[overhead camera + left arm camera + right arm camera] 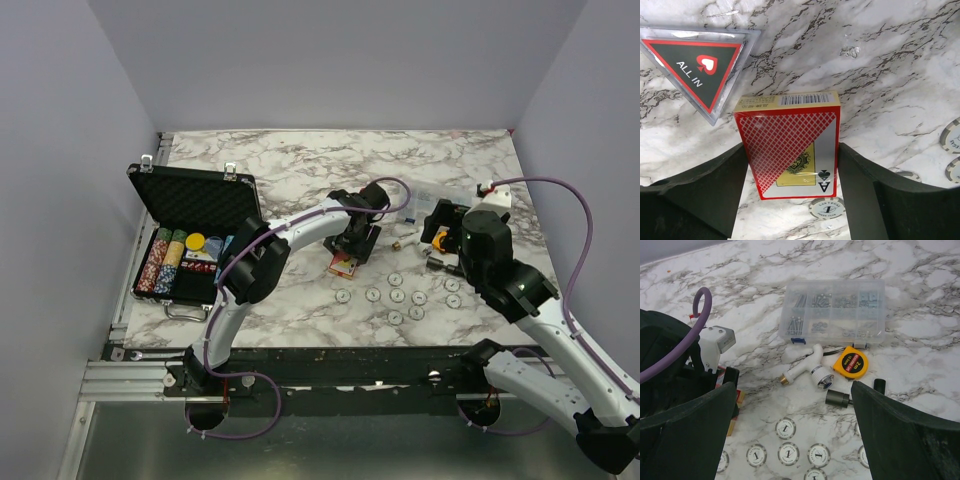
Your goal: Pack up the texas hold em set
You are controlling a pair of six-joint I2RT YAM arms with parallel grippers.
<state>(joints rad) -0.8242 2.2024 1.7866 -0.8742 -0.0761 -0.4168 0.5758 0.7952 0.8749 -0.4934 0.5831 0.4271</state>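
Next, my left gripper releases the red card box, now at the table's middle, in the black case's empty front slot (pixel 193 284) beside the red dice.
The black case (pixel 196 201) stands open at the left with rows of coloured chips (pixel 165 262) inside. My left gripper (pixel 350 248) is at the table's middle, its fingers pressed on both sides of the red card box (pixel 790 145), which also shows in the top view (pixel 344 265). Several small white chips (pixel 400 296) lie scattered to the right of it and show in the right wrist view (pixel 785 428). My right gripper (pixel 792 387) is open and empty above those chips, also seen from above (pixel 445 255).
A clear triangular "ALL IN" marker (pixel 700 65) lies just beyond the card box. A clear compartment box (pixel 835 310), yellow tape measure (pixel 850 363), white tool (pixel 805 367) and dark cylinder (pixel 837 399) lie behind the chips. One white chip (pixel 826 207) lies under my left jaws.
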